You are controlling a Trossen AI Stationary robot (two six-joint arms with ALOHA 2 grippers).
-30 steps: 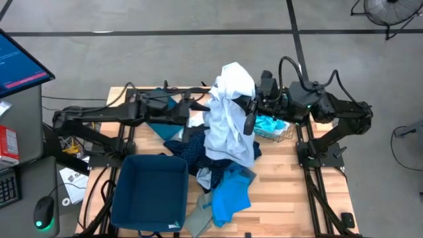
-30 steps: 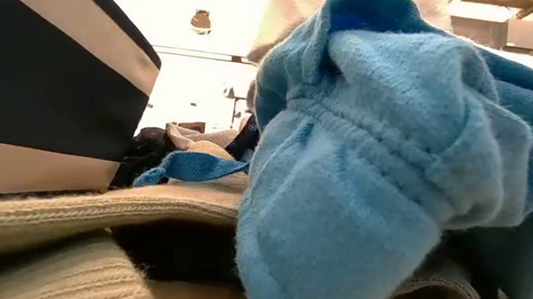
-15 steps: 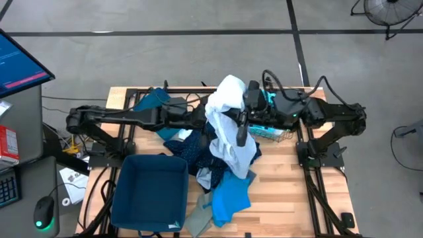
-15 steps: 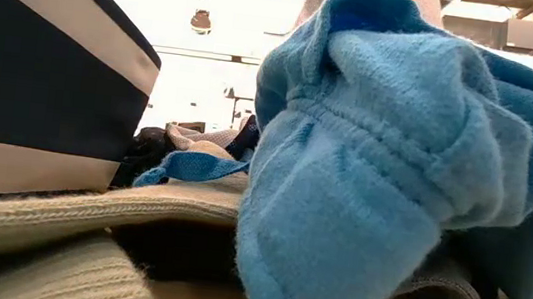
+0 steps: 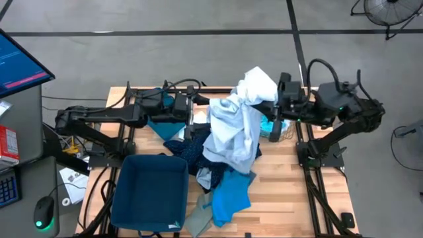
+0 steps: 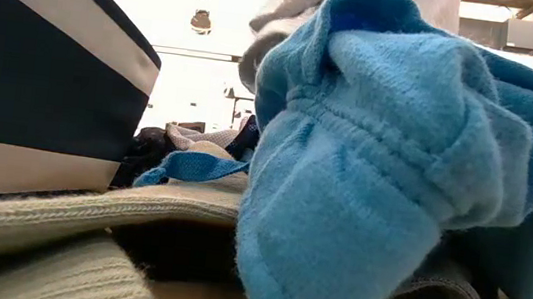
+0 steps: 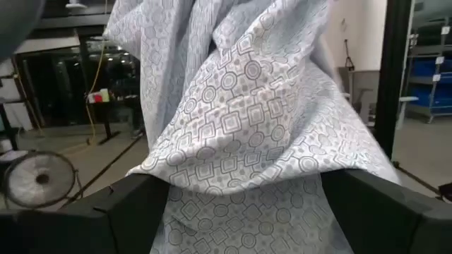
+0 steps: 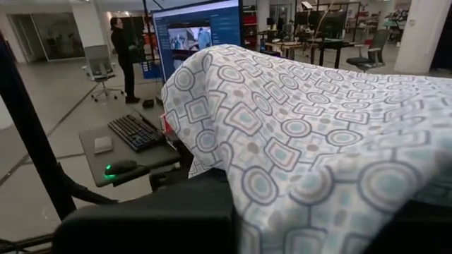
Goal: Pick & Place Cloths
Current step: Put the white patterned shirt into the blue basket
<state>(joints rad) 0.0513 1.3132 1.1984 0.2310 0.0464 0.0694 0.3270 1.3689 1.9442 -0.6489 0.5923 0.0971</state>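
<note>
My left gripper is to close on the hanging side edge (image 5: 214,120) (image 7: 247,188) of the pale grey-blue patterned cloth, between my right gripper and the navy dotted cloth.
The pale grey-blue patterned cloth (image 5: 234,125) hangs lifted over the middle of the table, its top end at my right gripper (image 5: 272,100), which is shut on it. Its lower part hangs in the air above the pile of navy dotted cloth (image 5: 190,151) and bright blue cloth (image 5: 231,193). My left gripper (image 5: 196,109) is open on the cloth's left side. In the left wrist view the cloth (image 7: 247,120) fills the gap between its spread fingers, and I cannot tell whether they touch it. A small grey-green cloth (image 5: 198,219) lies at the near edge. My right gripper holds the pale grey-blue cloth by its upper end (image 5: 259,84), coming level from the table's right. The cloth (image 8: 296,134) drapes over the fingers and hides the place of contact. It hangs slack below, with its lower end (image 5: 231,155) above the pile.
A dark-blue bin (image 5: 149,193) stands at the table's near left and also shows in the low view (image 6: 44,74). A wire-mesh basket holding turquoise cloth (image 5: 277,127) sits under the right arm. A teal cloth (image 5: 162,124) lies below the left arm. The bright blue cloth (image 6: 373,182) blocks most of the low view.
My right gripper has moved toward the table's right edge and carried the cloth's top end with it. My left arm has risen a little, its open gripper still at the cloth. The cloth now hangs wider, slanting from the right gripper down toward the pile.
</note>
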